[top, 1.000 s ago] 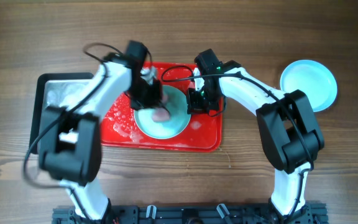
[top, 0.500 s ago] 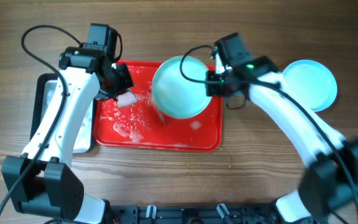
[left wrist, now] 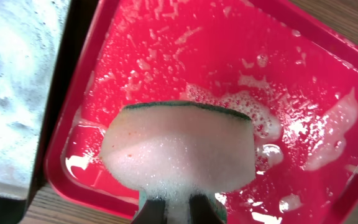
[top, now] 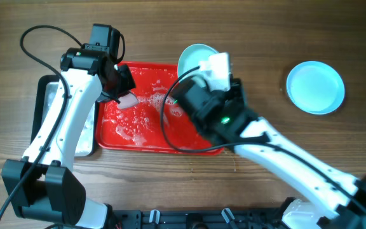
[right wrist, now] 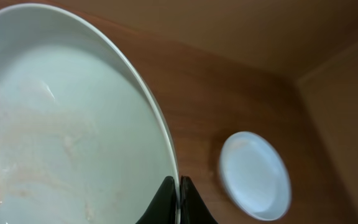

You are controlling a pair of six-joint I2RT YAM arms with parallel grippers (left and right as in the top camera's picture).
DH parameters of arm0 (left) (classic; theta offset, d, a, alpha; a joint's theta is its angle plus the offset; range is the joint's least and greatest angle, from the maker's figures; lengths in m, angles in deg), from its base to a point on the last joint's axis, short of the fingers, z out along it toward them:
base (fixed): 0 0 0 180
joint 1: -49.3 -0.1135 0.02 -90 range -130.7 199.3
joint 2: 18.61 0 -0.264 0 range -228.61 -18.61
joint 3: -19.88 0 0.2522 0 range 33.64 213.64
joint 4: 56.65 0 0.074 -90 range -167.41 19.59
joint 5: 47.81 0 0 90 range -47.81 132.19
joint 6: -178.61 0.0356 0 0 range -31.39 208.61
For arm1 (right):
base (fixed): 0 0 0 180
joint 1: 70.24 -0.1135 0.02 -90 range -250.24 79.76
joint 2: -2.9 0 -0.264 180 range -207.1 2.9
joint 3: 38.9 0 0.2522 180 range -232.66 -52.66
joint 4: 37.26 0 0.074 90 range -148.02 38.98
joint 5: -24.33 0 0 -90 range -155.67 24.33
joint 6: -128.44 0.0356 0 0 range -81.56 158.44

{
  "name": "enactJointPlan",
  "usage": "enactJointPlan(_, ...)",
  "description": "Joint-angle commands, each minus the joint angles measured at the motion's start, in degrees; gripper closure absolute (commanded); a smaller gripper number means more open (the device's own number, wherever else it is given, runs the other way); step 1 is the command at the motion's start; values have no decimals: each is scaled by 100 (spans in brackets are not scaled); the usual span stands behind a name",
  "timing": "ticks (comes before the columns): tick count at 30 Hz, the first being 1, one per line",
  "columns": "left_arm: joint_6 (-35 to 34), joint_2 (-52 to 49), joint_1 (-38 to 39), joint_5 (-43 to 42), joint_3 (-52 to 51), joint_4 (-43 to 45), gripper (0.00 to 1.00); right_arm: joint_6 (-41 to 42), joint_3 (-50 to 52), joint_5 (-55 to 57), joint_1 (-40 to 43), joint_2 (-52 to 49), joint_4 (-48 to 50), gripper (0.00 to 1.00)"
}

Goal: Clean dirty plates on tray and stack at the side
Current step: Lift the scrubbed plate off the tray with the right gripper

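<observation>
My right gripper should set the smeared pale plate down and release it on top of the plate lying flat on the table (top: 315, 88) (right wrist: 255, 176).
Soap foam streaks the red tray (top: 138, 137), which carries no plate. Over its left half, my left gripper (top: 124, 95) is shut on a foamy sponge (left wrist: 179, 152), green on its back, held well above the tray floor (left wrist: 142, 37). My right arm is raised high and close to the overhead camera. Its gripper (right wrist: 179, 186) is shut on the rim of a pale plate (right wrist: 61, 124), held on edge above the tray's far right corner (top: 194, 58). Faint orange smears mark that plate's face. A second plate (top: 315, 87) lies flat on the table at the far right (right wrist: 253, 177).
A black-rimmed metal tray (top: 53, 102) with soapy water (left wrist: 17, 93) sits against the red tray's left side. The right arm's forearm (top: 278, 159) crosses over the red tray's right end and the table in front of it.
The sponge came off the plate and moved to the tray's left half. The right gripper lifted that plate off the tray and raised it high, tilting it on edge.
</observation>
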Motion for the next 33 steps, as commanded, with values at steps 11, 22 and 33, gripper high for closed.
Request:
enactJointPlan(11, -96, -35, -37, 251, -26, 2, 96, 31, 433, 2430, -505, -1274, 437, 96)
enactJointPlan(22, -96, -35, -37, 251, -26, 0, 96, 4, 442, 2107, -505, -1272, 455, 96)
enactJointPlan(33, -96, -33, -37, 251, -26, 46, 96, -439, 538, 1812, -505, -1294, 507, 96)
